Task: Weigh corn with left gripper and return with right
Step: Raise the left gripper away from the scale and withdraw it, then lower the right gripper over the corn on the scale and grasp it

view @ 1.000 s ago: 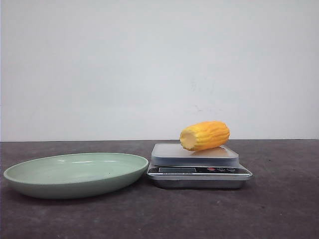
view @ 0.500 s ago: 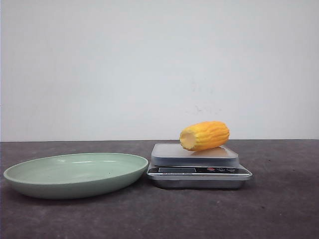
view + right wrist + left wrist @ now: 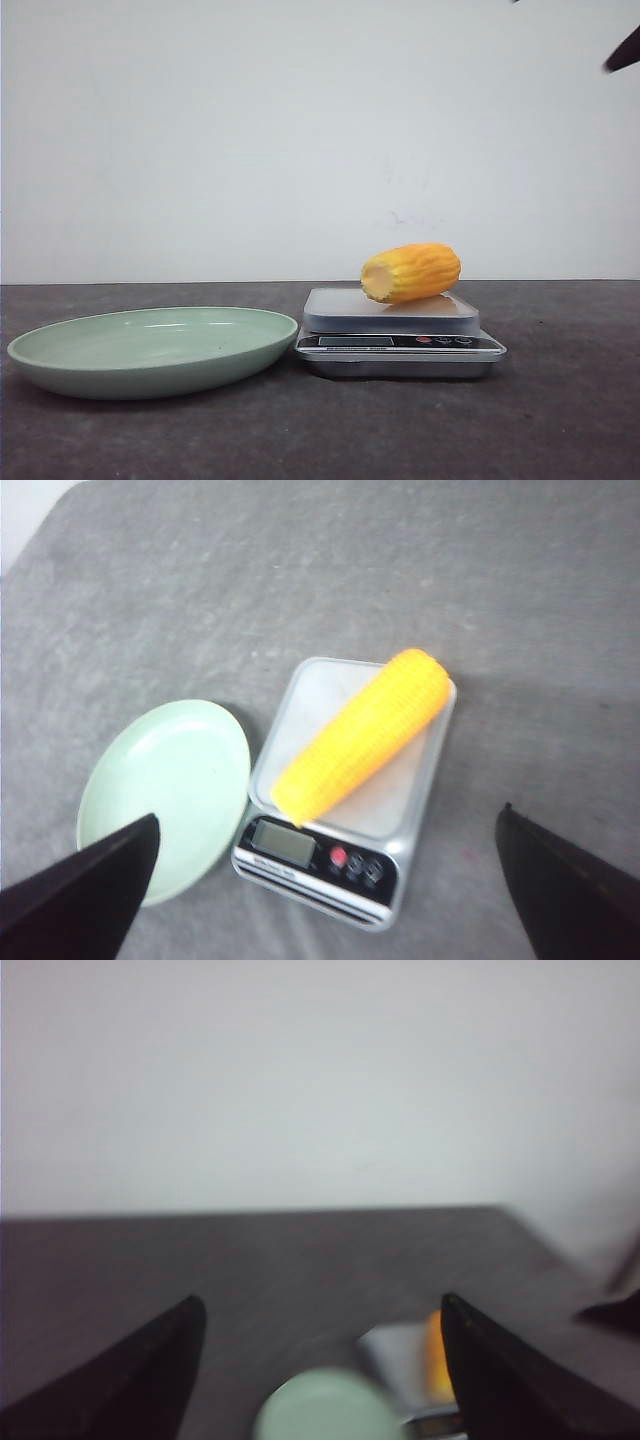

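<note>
My right gripper is due at the silver scale next. It should go down to the middle of the corn (image 3: 411,273) (image 3: 362,737) there and close.
The yellow-orange corn (image 3: 411,272) lies on its side on the silver scale (image 3: 398,340), its paler cut end facing left. From above, the corn (image 3: 364,734) runs diagonally across the scale's platform (image 3: 390,800). My right gripper (image 3: 327,825) hangs high over the scale, open and empty, and only a dark sliver of that arm (image 3: 622,52) shows at the front view's top right corner. My left gripper (image 3: 322,1305) is open and empty too, far back from the table, with the corn (image 3: 436,1356) a blurred streak by one finger.
A pale green plate (image 3: 60,360) sits on the dark table just left of the scale, and it also shows as the plate (image 3: 130,790) beside the scale from above. A white wall stands behind the table.
A dark part of the right arm has come into the front view's top right corner. The corn, scale and plate have not moved.
</note>
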{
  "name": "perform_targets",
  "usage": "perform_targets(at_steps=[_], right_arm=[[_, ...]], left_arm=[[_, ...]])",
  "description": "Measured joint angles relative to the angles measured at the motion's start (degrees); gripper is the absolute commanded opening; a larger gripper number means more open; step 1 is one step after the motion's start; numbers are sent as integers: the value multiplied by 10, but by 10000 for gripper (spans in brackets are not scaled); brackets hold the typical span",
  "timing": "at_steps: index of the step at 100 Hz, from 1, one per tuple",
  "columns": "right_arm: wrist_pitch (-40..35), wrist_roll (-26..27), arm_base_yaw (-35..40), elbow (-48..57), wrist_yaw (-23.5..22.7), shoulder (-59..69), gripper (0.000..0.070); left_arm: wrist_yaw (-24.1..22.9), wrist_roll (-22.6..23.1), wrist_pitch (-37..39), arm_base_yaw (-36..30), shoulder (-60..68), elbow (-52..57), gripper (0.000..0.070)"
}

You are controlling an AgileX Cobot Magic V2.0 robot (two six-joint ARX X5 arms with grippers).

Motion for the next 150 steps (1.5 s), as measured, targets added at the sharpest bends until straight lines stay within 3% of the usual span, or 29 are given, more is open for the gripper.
perform_targets(at_steps=[11,21,42,57,70,94,132,150], right_arm=[[34,34,18,0,17,44,544],[44,58,40,0,46,81,537],[64,100,93,0,76,155,538],[112,142,129,0,87,205,538],[150,183,151,0,108,241,538],[153,252,159,0,123,296,538],[167,315,162,0,186,323,535],[197,337,172,0,193,323,474]], left_arm=[[-71,-3,0,0,-63,-110,433],[-108,-23,0,0,-108,-197,433],[-108,-114,0,0,-160,-292,433],[-108,-141,0,0,-171,-301,433],[-108,-146,0,0,-171,-305,433],[-108,-150,0,0,-171,-305,434],[-108,-160,0,0,-171,-305,434],[-108,-150,0,0,-171,-305,434]])
